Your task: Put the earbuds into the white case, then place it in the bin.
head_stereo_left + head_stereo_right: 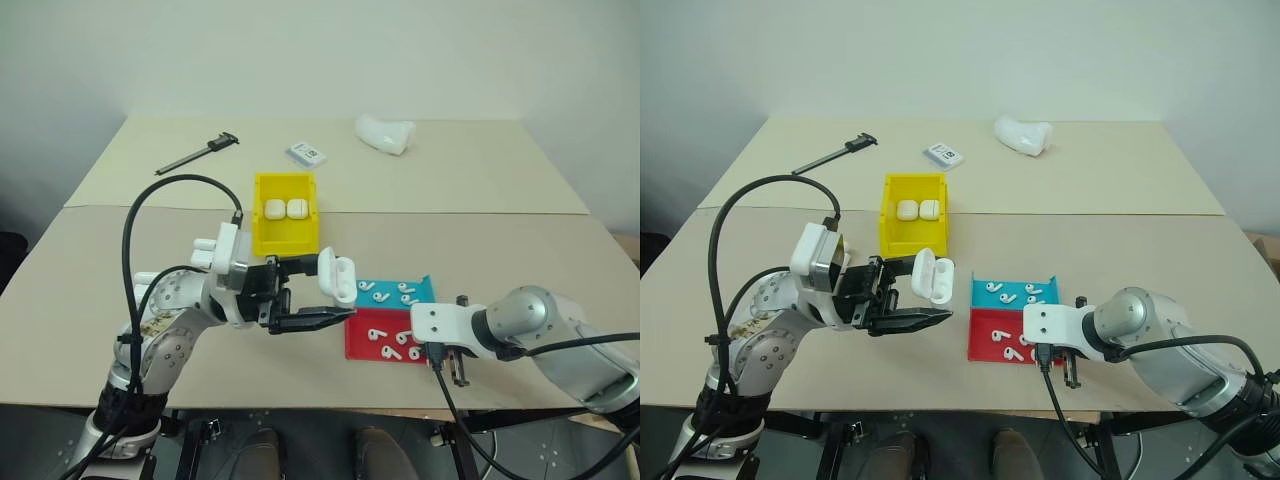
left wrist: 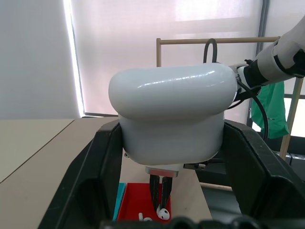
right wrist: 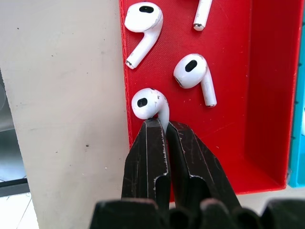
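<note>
The earbud's stem, which must go into the white case, is pinched in my right gripper, so I should open and take the earbud by its head [image 3: 146, 103].
My left gripper [image 1: 322, 293] holds the white case [image 1: 338, 277] in the air in front of the yellow bin [image 1: 262, 235]. The case's lid is flipped open, and the case [image 2: 171, 124] sits between the two black fingers. My right gripper [image 3: 162, 125] points down into the red tray [image 3: 238, 95] and is shut on the stem of one of the earbuds [image 3: 147, 102]. It holds that earbud at the tray's edge. Two more earbuds [image 3: 193, 71] lie close by in the same tray. The left wrist view shows the right gripper [image 2: 160, 195] with that earbud [image 2: 163, 213].
Two white cases [image 1: 285, 210] lie in the yellow bin. A teal tray [image 1: 425, 285] with several earbuds sits behind the red tray [image 1: 362, 347]. At the back of the table are a caliper [image 1: 195, 152], a white-blue box [image 1: 306, 153] and a white curved lump [image 1: 385, 133].
</note>
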Motion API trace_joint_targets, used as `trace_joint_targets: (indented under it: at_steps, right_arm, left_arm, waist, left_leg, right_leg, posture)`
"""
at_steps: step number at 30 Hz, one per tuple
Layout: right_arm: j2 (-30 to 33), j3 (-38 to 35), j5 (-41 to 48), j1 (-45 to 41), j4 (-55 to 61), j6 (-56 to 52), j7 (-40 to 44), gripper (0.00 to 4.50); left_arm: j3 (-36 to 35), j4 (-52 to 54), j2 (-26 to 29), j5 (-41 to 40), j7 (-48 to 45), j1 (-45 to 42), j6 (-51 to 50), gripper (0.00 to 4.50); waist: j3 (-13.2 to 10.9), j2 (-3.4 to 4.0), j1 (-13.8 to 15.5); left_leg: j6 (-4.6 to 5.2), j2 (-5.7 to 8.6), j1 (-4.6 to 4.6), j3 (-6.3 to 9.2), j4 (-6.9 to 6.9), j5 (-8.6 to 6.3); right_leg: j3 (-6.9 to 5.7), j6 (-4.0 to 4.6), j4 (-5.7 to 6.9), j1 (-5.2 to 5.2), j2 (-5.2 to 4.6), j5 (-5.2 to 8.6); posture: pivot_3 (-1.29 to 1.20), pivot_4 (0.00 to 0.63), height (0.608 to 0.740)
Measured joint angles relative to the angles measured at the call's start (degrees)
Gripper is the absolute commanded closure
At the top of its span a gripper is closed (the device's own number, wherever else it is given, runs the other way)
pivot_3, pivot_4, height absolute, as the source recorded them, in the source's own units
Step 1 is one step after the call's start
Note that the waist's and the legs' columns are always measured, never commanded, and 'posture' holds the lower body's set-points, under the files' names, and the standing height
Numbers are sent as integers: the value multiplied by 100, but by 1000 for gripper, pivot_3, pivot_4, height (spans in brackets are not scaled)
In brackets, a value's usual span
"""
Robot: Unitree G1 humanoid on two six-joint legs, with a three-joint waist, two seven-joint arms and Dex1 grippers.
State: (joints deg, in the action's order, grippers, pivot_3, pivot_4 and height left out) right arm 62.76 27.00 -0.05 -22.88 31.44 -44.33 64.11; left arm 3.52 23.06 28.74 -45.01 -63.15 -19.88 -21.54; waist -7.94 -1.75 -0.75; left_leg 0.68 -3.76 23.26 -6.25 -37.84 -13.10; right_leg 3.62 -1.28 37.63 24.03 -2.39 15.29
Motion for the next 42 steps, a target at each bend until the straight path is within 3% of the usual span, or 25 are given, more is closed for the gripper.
trace_joint_targets:
  at_steps: [18,24,42]
  right_arm:
    - [-235,-76,-45,-74,112,-808,-133,4482]
    - [-235,-64,-61,-73,124,-865,-238,2663]
    - [-192,-118,371,-206,271,-1218,-61,2663]
  left_arm:
    - [-14,0,1,-22,-36,3,-53,1718]
    - [-13,0,-4,-22,-54,0,-59,1718]
    - [-12,0,-33,-9,-50,-1,-60,1718]
  waist:
    - [2,-1,2]
    - [2,-1,2]
    - [1,-1,-4]
  left_leg:
    - [0,0,-1,1,0,0]
    - [0,0,0,0,0,0]
    - [1,0,2,1,1,-1]
  right_leg:
    - [0,0,-1,-2,1,0]
    - [0,0,-1,-2,1,0]
    - [0,0,-1,2,1,0]
  posture:
    - [0,150,740]
    - [0,150,740]
    - [0,150,740]
